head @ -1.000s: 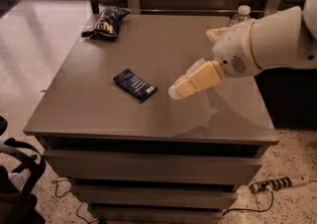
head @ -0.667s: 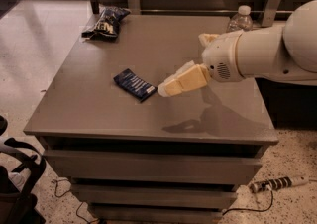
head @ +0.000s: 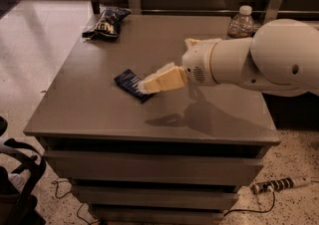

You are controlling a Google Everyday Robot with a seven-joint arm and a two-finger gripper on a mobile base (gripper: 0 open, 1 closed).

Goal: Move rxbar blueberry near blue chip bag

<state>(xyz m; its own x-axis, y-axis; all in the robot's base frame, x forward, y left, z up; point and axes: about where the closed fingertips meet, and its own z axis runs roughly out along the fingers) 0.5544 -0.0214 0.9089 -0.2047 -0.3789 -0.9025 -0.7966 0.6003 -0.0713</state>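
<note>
Next, I close my gripper on the end of the rxbar blueberry (head: 143, 93) that is farthest from the blue chip bag.
The rxbar blueberry (head: 129, 82), a small flat dark-blue wrapper, lies near the middle of the grey table (head: 99, 114). The blue chip bag (head: 106, 22), puffy and dark blue with pale lettering, lies at the table's far left corner. My gripper (head: 147, 86) reaches in from the right on the white arm, and its cream fingers (head: 164, 79) hang right over the bar's right end. The bar still lies flat on the table.
A plastic water bottle (head: 242, 21) stands at the table's far right behind the arm. A wooden wall with metal brackets runs along the back. A power strip (head: 279, 184) lies on the floor at the right, dark chair parts at the lower left.
My gripper has moved left and down across the table, from well right of the bar to right over its right end. The bar and the bag have not moved.
</note>
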